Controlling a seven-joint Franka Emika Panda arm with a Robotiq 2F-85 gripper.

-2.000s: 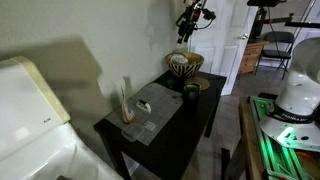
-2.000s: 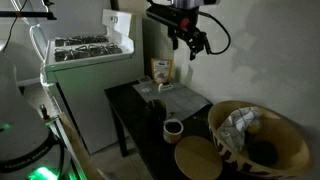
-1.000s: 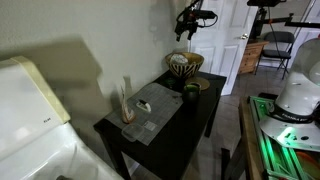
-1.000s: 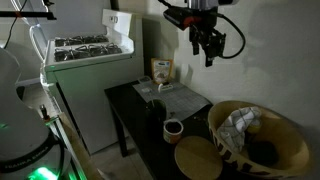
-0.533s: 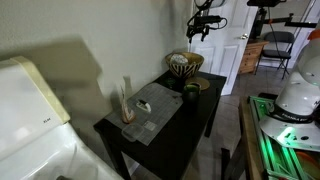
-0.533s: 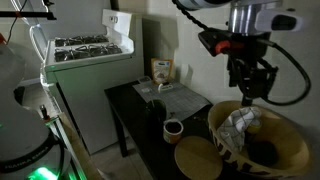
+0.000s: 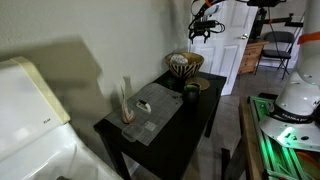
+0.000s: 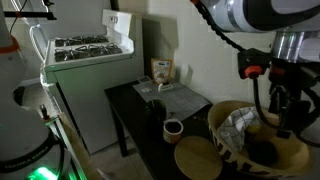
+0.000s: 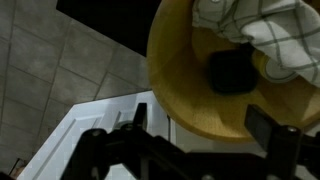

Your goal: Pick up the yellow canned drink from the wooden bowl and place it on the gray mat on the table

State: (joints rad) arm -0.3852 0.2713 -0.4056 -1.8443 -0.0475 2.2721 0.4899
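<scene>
The yellow canned drink's exposed end is the part my gripper will close on, at the edge of the checked cloth [image 7: 181, 61] [image 9: 273, 70] beside the dark object in the wooden bowl.
The wooden bowl [image 7: 184, 64] stands at the far end of the table [image 7: 190, 125]; it also shows in an exterior view [image 8: 290, 135] and in the wrist view [image 9: 190, 90]. In it lie a checked cloth [image 8: 238, 124] and a dark object [image 9: 232, 70]. I see a yellow canned drink in the bowl. The gray mat [image 7: 152, 108] lies along the table, also visible in an exterior view [image 8: 183, 98]. My gripper [image 8: 284, 118] hangs open and empty over the bowl's edge, high above it in an exterior view [image 7: 203, 30]; the wrist view shows its fingers wide apart [image 9: 200, 120].
A dark green cup [image 8: 173, 129] and a round wooden plate [image 8: 197, 157] stand next to the bowl. A tan packet-like item [image 8: 160, 70] stands at the mat's far end. A white stove [image 8: 90, 55] is beside the table. A wall runs behind.
My gripper has travelled from above the mat across to the bowl and come lower over it. It has stayed open. Nothing on the table has moved.
</scene>
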